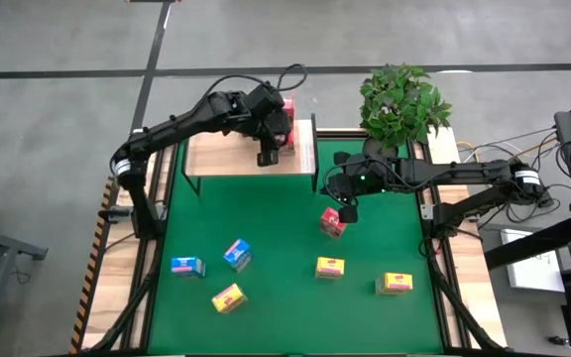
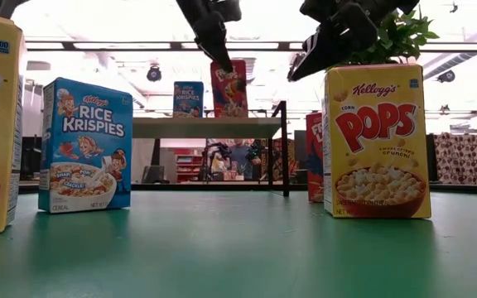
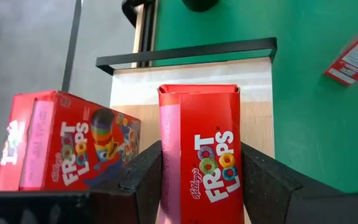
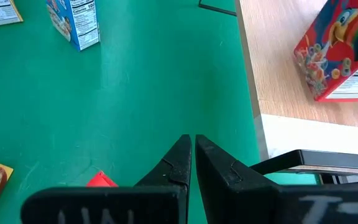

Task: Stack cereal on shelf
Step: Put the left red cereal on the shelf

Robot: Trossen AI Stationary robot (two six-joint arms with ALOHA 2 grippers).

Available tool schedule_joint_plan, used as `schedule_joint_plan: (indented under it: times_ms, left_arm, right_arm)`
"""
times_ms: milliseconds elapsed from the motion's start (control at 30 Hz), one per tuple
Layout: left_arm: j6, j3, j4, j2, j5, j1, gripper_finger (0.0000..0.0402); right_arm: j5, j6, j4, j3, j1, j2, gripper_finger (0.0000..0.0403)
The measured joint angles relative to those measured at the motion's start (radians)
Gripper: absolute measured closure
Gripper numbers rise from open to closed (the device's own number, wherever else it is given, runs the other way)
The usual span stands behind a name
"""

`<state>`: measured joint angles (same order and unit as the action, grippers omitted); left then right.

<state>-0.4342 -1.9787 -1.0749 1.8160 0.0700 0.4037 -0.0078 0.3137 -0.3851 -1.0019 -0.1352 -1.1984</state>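
Note:
I need to use my left gripper to set the red Froot Loops box down and release it on the shelf (image 1: 287,138) (image 3: 149,130), against the second red box's mat-facing side.
A red Froot Loops cereal box (image 3: 201,155) sits between the fingers of my left gripper (image 1: 267,151), over the wooden shelf (image 1: 236,157) at the mat's far edge. A second red box (image 3: 67,149) is beside it, and a blue box (image 2: 188,99) stands farther back on the shelf. My right gripper (image 4: 193,155) hangs shut above the green mat, close to a third red box (image 1: 332,223) that lies there. Two blue boxes (image 1: 237,254) (image 1: 186,266) and three yellow ones (image 1: 330,267) (image 1: 397,284) (image 1: 228,297) are spread over the mat's near half. My left gripper pinches the red box between its two fingers, one on the pink side (image 3: 166,168) and one on the opposite side. The fingers (image 2: 215,45) slant down onto its upper end. The box is upright, its lower end (image 2: 229,112) level with the shelf board; whether it rests there I cannot tell.
A potted plant (image 1: 402,99) stands at the far right corner, to the right of the shelf. The shelf's black frame post (image 1: 314,149) borders the board on its right. Open green mat (image 1: 266,213) lies between the shelf and the loose boxes.

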Motion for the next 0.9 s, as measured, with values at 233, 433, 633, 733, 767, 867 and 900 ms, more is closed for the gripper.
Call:
schedule_joint_plan:
  times_ms: [233,433,633,733,767,867,900]
  left_arm:
    - [-0.002,-0.118,-0.087,0.074,0.000,0.021,0.0235]
    - [-0.002,-0.155,-0.098,0.094,-0.001,0.047,0.0235]
    - [-0.002,-0.148,-0.095,0.096,-0.038,0.058,0.0235]
    - [-0.002,-0.147,-0.100,0.096,-0.064,0.058,0.0235]
    - [-0.002,-0.147,-0.100,0.096,-0.065,0.058,0.0235]
    - [-0.002,-0.141,-0.099,0.096,-0.065,0.059,0.0235]
    - [-0.002,-0.140,-0.100,0.096,-0.065,0.060,0.0235]
  right_arm:
    - [0.000,0.000,0.000,0.000,0.000,0.000,0.0390]
    - [0.000,-0.015,0.000,0.000,0.000,0.000,0.0390]
    - [0.000,-0.016,0.000,0.000,0.000,0.000,0.0390]
    - [0.000,-0.016,0.000,0.000,0.000,0.000,0.0390]
    - [0.000,-0.016,0.000,0.000,0.000,0.000,0.0390]
    - [0.000,-0.017,0.000,0.000,0.000,0.000,0.0390]
    - [0.000,-0.017,0.000,0.000,0.000,0.000,0.0390]
